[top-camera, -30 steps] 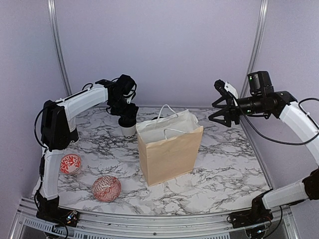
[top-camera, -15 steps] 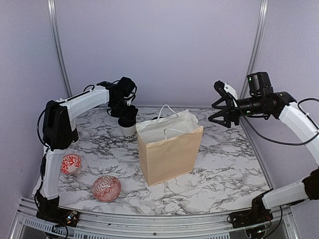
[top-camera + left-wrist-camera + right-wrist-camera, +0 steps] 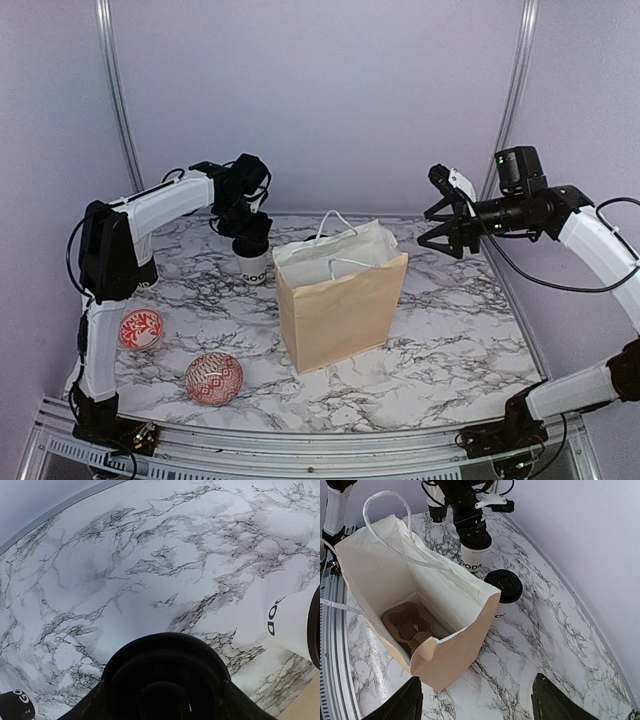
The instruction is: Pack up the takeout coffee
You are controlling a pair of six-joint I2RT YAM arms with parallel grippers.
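Note:
Next, my left gripper lets go of the coffee cup on the marble (image 3: 339,394) in front of the tan paper bag.
A white takeout coffee cup (image 3: 256,266) with a black lid (image 3: 165,670) stands left of the tan paper bag (image 3: 340,310). My left gripper (image 3: 250,228) sits down over that cup (image 3: 471,559), its jaws pressed against both sides of the lid. A second lidded cup (image 3: 504,586) stands right behind the bag, and a third cup (image 3: 437,512) stands at the far left, behind the left arm. The brown pulp carrier (image 3: 406,622) lies at the bottom of the open bag with nothing in it. My right gripper (image 3: 425,226) hangs open in the air, to the right of the bag and above it.
Two red-and-white patterned bowls (image 3: 141,328) (image 3: 213,378) sit near the front left of the marble table (image 3: 450,330). The bag's white handles (image 3: 335,225) stick up above its rim. Metal posts and grey walls close in the back and sides.
My left gripper has settled slightly lower and leftward over the cup, and its jaws have narrowed onto the lid. The right arm, bag and bowls have not moved.

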